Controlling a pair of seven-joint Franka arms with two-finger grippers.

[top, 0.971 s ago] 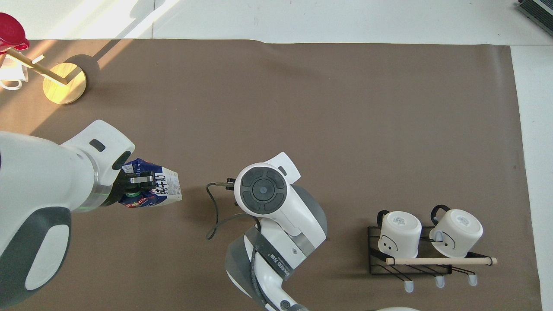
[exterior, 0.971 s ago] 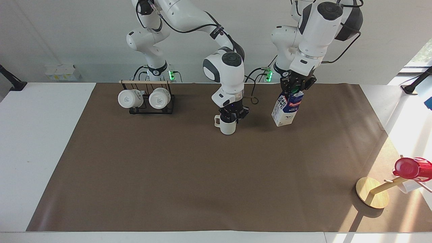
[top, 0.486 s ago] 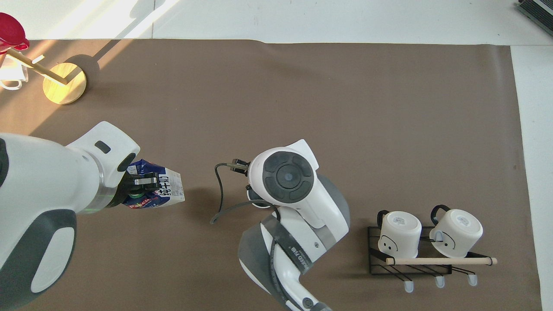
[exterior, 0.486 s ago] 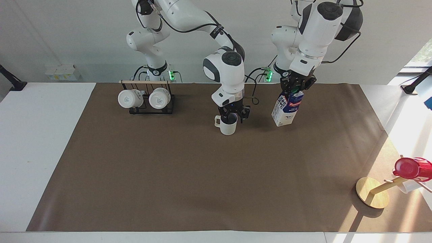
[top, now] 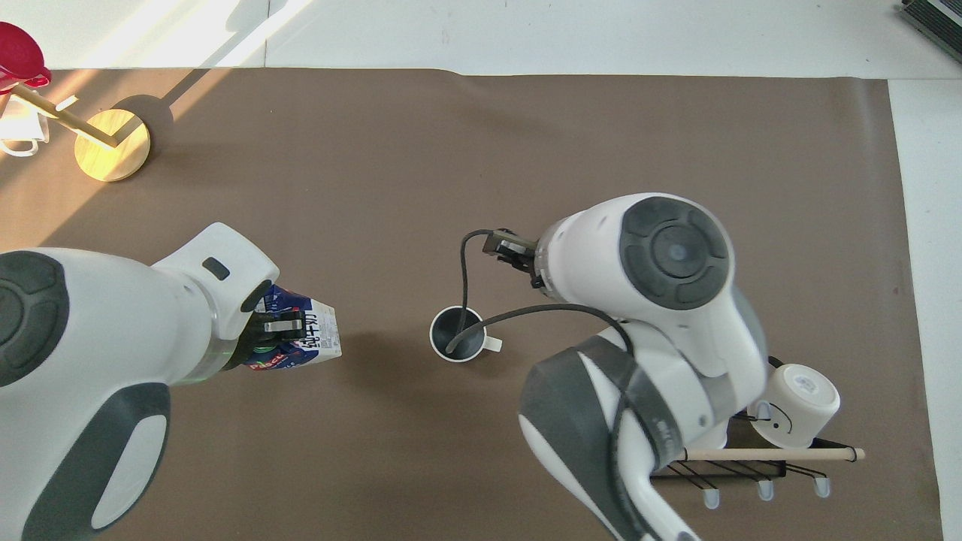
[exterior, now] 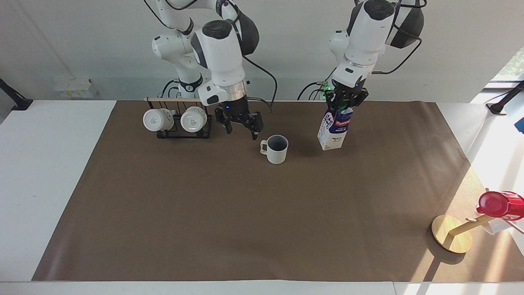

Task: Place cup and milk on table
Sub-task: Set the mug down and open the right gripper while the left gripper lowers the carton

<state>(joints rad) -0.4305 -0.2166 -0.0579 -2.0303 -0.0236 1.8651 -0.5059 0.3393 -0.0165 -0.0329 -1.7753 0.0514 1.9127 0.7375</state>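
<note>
The robot's left gripper should release the milk carton close beside the cup point(top: 379, 349), on its side away from the rack.
The off-white ribbed cup point(exterior: 277, 150) stands upright on the brown mat point(exterior: 245, 213) of the table, free of any gripper; it also shows in the overhead view point(top: 458, 335). My right gripper point(exterior: 241, 128) is open and empty, raised between the cup and the mug rack; the arm hides only part of it in the overhead view. My left gripper point(exterior: 343, 102) is shut on the top of the milk carton point(exterior: 333, 132). The carton hangs slightly tilted with its base at the mat, beside the cup toward the left arm's end. I cannot tell if it touches. The milk point(top: 304, 349) and left gripper point(top: 274, 330) show from overhead.
A black rack point(exterior: 180, 130) with two white mugs point(exterior: 157, 119) stands near the right arm's base. A round wooden stand point(exterior: 450, 234) carrying a red cup point(exterior: 499, 204) sits at the left arm's end, far from the robots.
My right gripper opened, let go of the cup, rose and swung toward the mug rack. My left gripper carried the milk a little toward the cup and nearer to the robots.
</note>
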